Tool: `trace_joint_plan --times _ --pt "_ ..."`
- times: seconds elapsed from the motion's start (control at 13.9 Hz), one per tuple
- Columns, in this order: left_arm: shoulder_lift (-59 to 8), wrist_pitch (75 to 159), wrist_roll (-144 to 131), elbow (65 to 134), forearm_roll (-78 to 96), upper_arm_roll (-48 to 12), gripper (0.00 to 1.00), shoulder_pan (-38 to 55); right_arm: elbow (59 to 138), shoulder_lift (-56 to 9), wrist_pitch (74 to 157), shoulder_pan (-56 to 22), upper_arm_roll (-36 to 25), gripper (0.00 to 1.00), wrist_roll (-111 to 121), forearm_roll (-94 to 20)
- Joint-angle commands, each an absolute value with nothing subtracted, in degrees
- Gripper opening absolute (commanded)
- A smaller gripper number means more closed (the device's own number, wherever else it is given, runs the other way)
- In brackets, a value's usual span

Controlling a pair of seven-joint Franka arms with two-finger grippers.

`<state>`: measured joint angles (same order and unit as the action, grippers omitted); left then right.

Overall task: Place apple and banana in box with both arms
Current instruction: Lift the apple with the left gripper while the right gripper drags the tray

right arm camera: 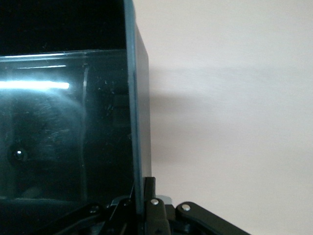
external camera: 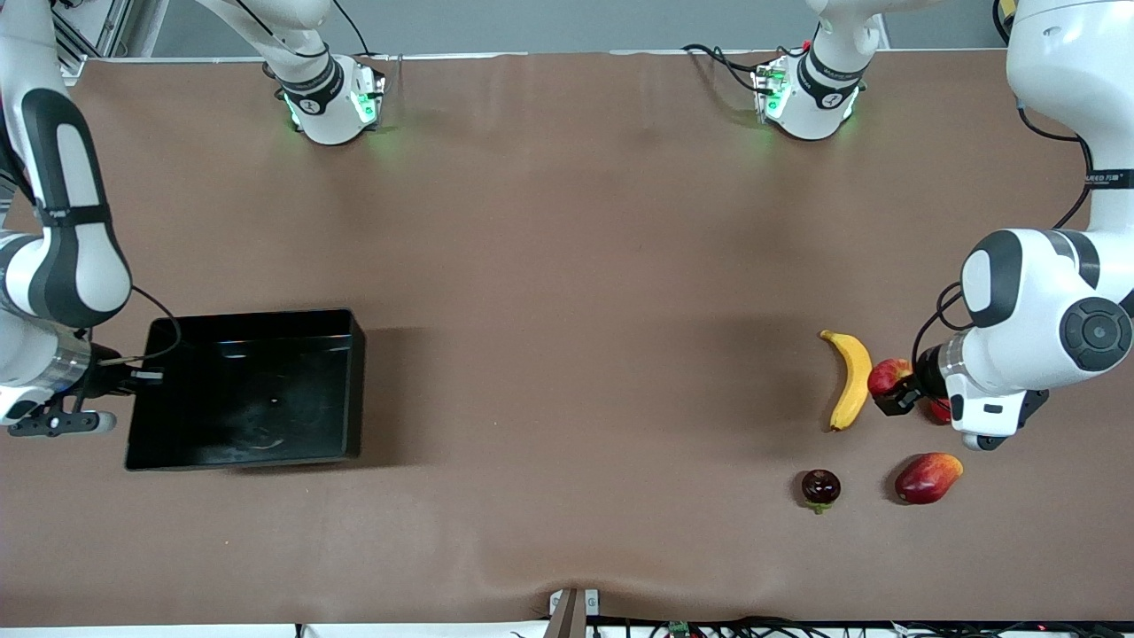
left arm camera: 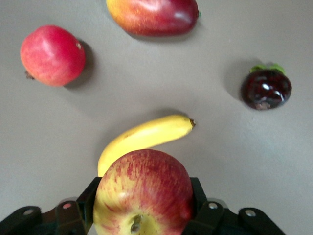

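The robot's right gripper will release the black box on the bare brown tabletop, a short way from the banana (external camera: 627,330).
My left gripper (external camera: 895,392) is shut on the apple (external camera: 888,375), a red fruit with yellow patches, at the left arm's end of the table. The left wrist view shows the apple (left arm camera: 144,196) clamped between both black fingers (left arm camera: 90,196). Just beside it lies the long yellow banana (external camera: 850,379) (left arm camera: 146,139), free on the table. The black box (external camera: 354,372) stands toward the right arm's end. My right gripper (external camera: 144,377) (right arm camera: 144,196) is shut on the box's end wall (right arm camera: 139,122), one finger inside and one outside.
A red pomegranate (external camera: 939,410) (left arm camera: 53,55) lies half hidden under the left wrist. A red-orange mango (external camera: 928,477) (left arm camera: 152,14) and a dark mangosteen (external camera: 820,487) (left arm camera: 266,88) lie nearer the front camera than the banana. Bare brown tabletop stretches between box and fruit.
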<state>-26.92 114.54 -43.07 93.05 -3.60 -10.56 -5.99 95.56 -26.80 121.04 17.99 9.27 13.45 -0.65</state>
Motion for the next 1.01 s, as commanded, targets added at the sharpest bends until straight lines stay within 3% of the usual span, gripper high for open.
trace_joint_plan --times 0.0,0.29,0.58,0.93 --pt "-24.61 110.67 -44.21 93.78 -4.57 -11.07 0.00 -6.15 96.68 -24.00 118.48 18.46 15.79 0.00 7.06 -0.79" --pt "-24.17 110.13 -45.34 93.60 -4.48 -11.95 0.00 -6.15 97.12 -24.34 118.56 16.54 23.46 0.00 -4.72 -0.79" --pt "-23.91 108.90 -50.52 93.60 -4.13 -15.19 0.00 -6.15 98.08 -24.26 119.70 5.83 23.47 0.00 -15.97 -0.79" --pt "-24.08 108.81 -56.76 93.96 -4.13 -19.33 0.00 -6.07 99.67 -25.13 126.90 -6.57 23.38 0.00 -32.84 -0.44"
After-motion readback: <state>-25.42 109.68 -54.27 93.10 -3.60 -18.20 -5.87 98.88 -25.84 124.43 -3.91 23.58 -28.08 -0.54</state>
